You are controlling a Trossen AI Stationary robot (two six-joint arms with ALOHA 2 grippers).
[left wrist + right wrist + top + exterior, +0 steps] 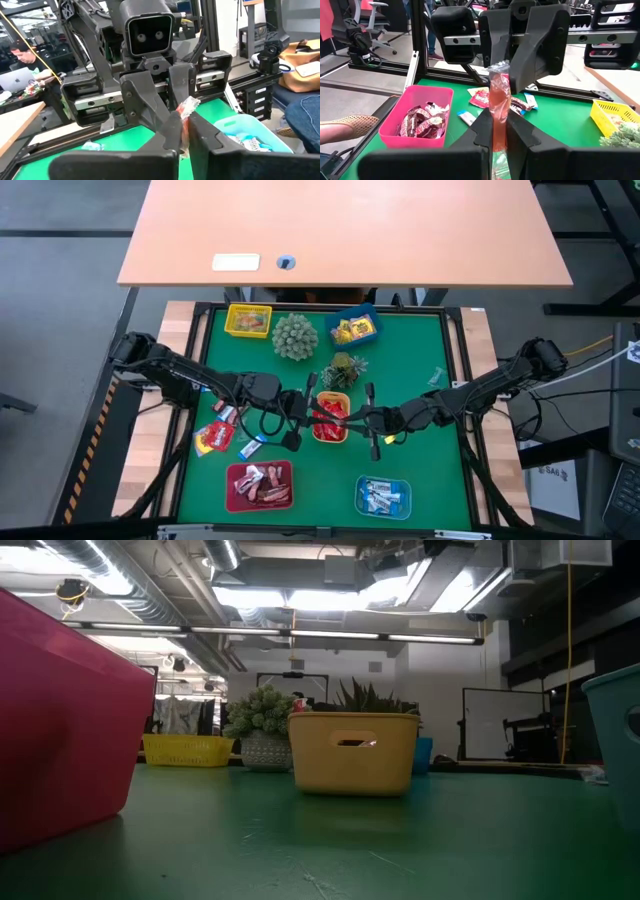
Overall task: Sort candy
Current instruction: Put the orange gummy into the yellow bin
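My left gripper has the long orange gummy in the clear wrapper. It will let go of it inside the yellow tray (251, 321) at the back, near the spiky green potted plant.
A long orange gummy candy (329, 415) in a clear wrapper hangs in the air over the orange-yellow tray (331, 434) in the table's middle. My left gripper (312, 412) comes at it from the left and my right gripper (352, 418) from the right. Both are shut on it, one at each end. In the left wrist view the candy (186, 112) runs from my own fingertips to the right gripper opposite. The right wrist view shows the same candy (499, 97). Neither gripper shows in the low view. My left gripper pinches the candy's left end (183, 125) between its two fingers. The fingers lie about level, coming from the table's left, in line with the candy. The candy is lifted clear above the tray. My right gripper pinches the candy's right end (499, 131) between its two fingers. The fingers come from the table's right, nearly level, in line with the candy. The wrapper stretches straight from my fingers to the left gripper's fingers (536, 45).
A yellow tray (249, 320) and a blue tray (354, 327) stand at the back, a pink tray (259, 485) with candy and a light blue tray (383, 496) in front. Loose candy (215, 436) lies left. A spiky green potted plant and another plant (345, 368) stand behind.
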